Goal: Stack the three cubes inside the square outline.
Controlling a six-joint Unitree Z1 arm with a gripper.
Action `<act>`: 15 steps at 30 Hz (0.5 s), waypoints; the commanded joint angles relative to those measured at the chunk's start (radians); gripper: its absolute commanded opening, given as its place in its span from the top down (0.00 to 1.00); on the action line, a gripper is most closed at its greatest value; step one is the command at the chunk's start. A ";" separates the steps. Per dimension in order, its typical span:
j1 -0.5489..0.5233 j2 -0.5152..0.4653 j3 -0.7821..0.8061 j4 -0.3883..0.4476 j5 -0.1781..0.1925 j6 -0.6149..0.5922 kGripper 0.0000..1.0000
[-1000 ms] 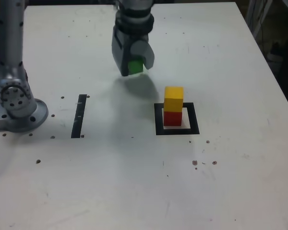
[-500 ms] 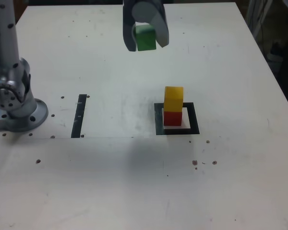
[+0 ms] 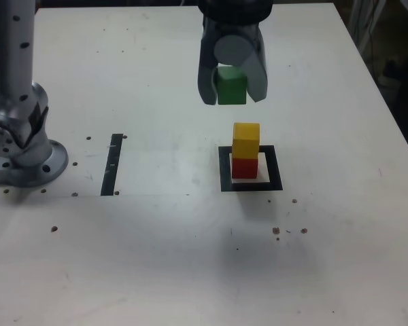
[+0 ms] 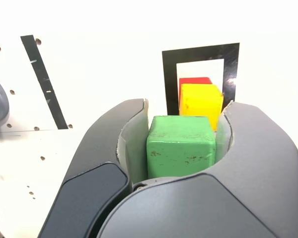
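Note:
Next, my gripper lets go of the green cube squarely on top of the yellow cube [image 3: 248, 123] [image 4: 204, 119].
My gripper [image 3: 232, 88] is shut on the green cube [image 3: 231, 87], holding it in the air a little above and behind the stack in the exterior view. The yellow cube [image 3: 245, 140] sits on the red cube [image 3: 243, 167], and both stand inside the black square outline [image 3: 224, 168]. In the wrist view the green cube [image 4: 181, 145] fills the gap between my grey fingers [image 4: 109, 148], with the yellow cube [image 4: 201, 101], the red cube [image 4: 194, 81] and the square outline [image 4: 170, 79] just beyond it.
The arm's grey base [image 3: 24, 153] stands at the exterior view's left. A narrow black strip [image 3: 111, 164] lies between the base and the outline. Small dark holes dot the white table [image 3: 190, 238]. The table's edge runs down the exterior view's right.
My gripper has carried the green cube up off the table and toward the exterior view's right, ending over the back of the stack. The stack has not moved.

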 commanded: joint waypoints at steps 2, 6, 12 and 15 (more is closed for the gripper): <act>-0.005 0.029 -0.014 -0.012 0.009 -0.011 0.81; -0.008 0.058 -0.030 -0.021 0.017 -0.014 0.81; -0.008 0.081 -0.040 -0.027 0.013 -0.014 0.81; -0.008 0.089 -0.041 -0.028 0.008 -0.014 0.79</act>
